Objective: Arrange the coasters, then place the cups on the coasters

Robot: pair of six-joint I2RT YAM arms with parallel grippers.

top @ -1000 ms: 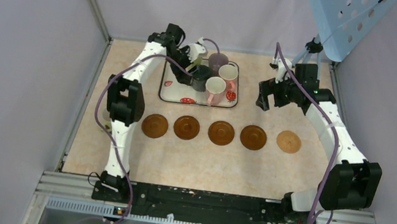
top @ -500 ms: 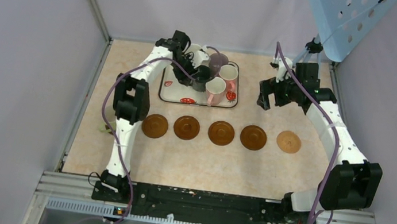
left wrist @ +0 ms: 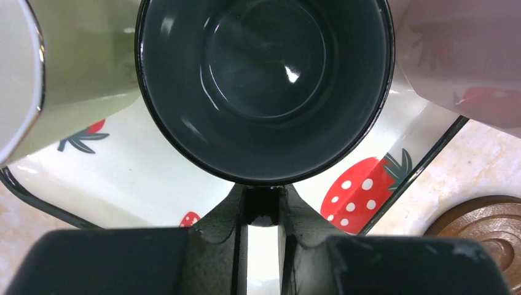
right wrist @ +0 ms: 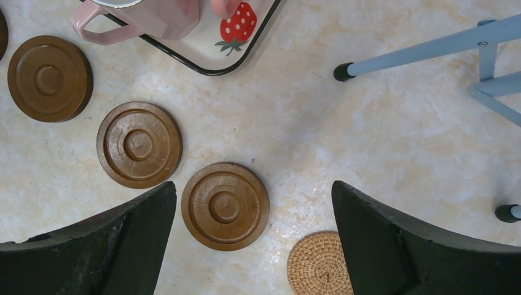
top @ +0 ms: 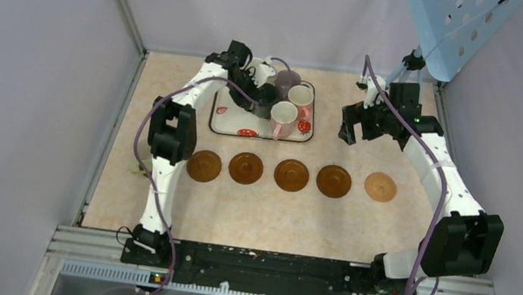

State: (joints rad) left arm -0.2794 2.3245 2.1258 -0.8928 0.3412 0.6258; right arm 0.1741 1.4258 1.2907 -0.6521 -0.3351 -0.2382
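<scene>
My left gripper has the dark cup. I need to use it to set the cup down on the empty brown coaster [top: 204, 164] that is farthest from the tan coaster.
Five coasters lie in a row in front of the tray: four brown ones [top: 204, 165] [top: 246, 167] [top: 291, 174] [top: 333, 181] and a lighter tan one [top: 380, 186]. On the strawberry-print tray [top: 231, 122] stand a purple cup [top: 288, 81], two pink cups [top: 301, 95] [top: 283, 116] and a dark grey-teal cup [left wrist: 264, 86]. A pale green cup [left wrist: 80, 61] stands beside the dark one. My left gripper [left wrist: 264, 206] is shut on the dark cup's handle. My right gripper [right wrist: 253, 187] hangs open above the coasters [right wrist: 225, 206], holding nothing.
A blue perforated panel [top: 451, 20] on a tripod [right wrist: 430, 46] stands at the back right, close to my right arm. Grey walls close in the table on three sides. A brown coaster [right wrist: 319, 264] lies between my right fingers' outlines.
My left gripper moved right over the tray to the dark cup and closed on its handle. The right arm has not moved.
</scene>
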